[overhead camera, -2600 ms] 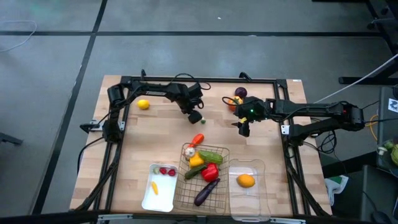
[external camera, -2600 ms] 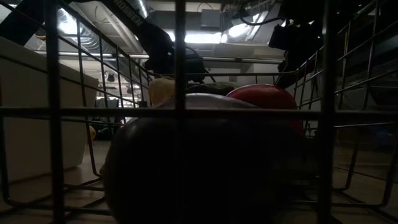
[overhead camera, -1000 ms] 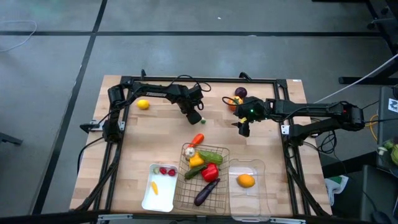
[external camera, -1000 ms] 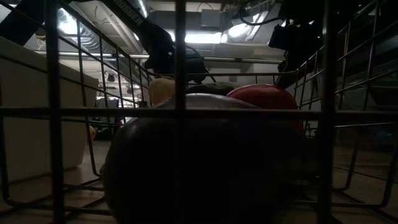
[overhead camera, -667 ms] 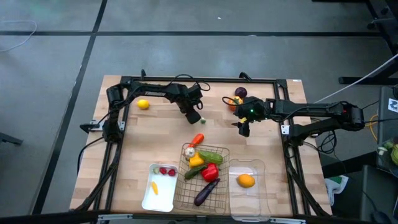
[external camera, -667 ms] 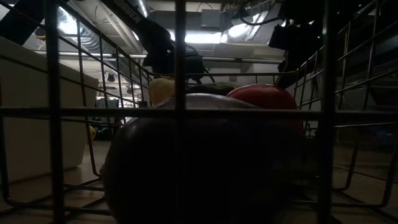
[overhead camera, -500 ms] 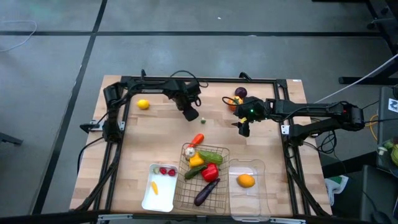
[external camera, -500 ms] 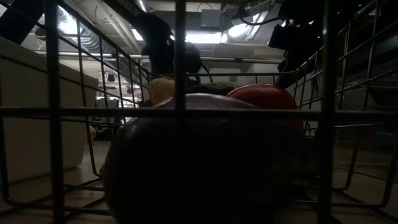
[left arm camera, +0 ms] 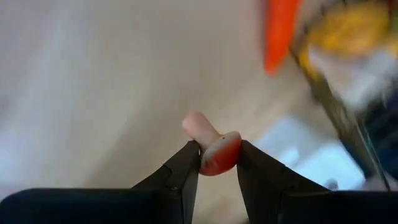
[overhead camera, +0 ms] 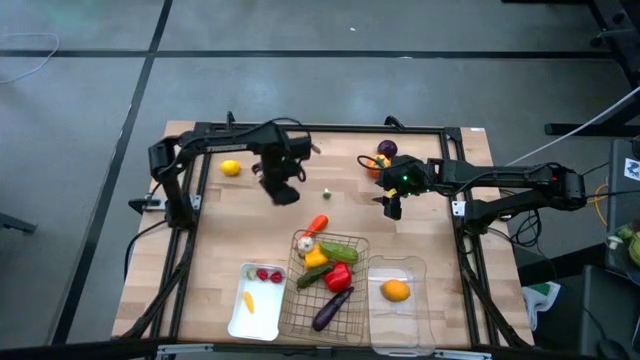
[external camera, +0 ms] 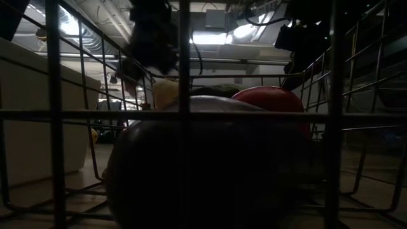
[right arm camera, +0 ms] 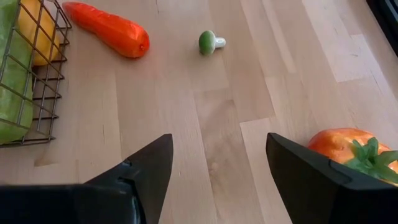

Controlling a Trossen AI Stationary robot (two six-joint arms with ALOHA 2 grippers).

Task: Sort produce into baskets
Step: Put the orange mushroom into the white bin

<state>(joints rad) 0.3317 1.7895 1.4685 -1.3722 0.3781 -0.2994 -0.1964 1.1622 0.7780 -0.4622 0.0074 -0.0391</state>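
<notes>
I need to let go of the red-capped mushroom with my left gripper in the white tray [overhead camera: 251,295], against the yellow piece, toward the red peppers. The mushroom is now above the table's far middle.
My left gripper [overhead camera: 283,191] hangs above the table's far middle, shut on a small red-capped toy mushroom [left arm camera: 214,149]. A small green-capped mushroom [overhead camera: 327,193] lies on the wood to its right and also shows in the right wrist view [right arm camera: 208,42]. My right gripper [overhead camera: 392,208] is open and empty, right of the green mushroom. An orange carrot [overhead camera: 317,224] lies just beyond the wire-mesh basket [overhead camera: 352,318], which holds peppers, a cucumber and an eggplant. The white tray [overhead camera: 236,315] holds small red peppers. The clear bin [overhead camera: 400,316] holds an orange fruit. My left gripper pinches the mushroom's red cap [left arm camera: 222,157] between its two fingertips. The pale stem [left arm camera: 198,126] sticks out past the fingers. The mushroom is lifted clear of the table.
A yellow lemon [overhead camera: 231,168] lies at the far left. An orange-red tomato with a green stalk [right arm camera: 348,146] and a purple fruit [overhead camera: 388,149] lie at the far edge near my right gripper. Bare wood lies between the two arms and left of the tray.
My left gripper has risen and swung toward the table's left edge, away from the green mushroom, carrying the red mushroom clear of the table. The green mushroom has stayed where it was.
</notes>
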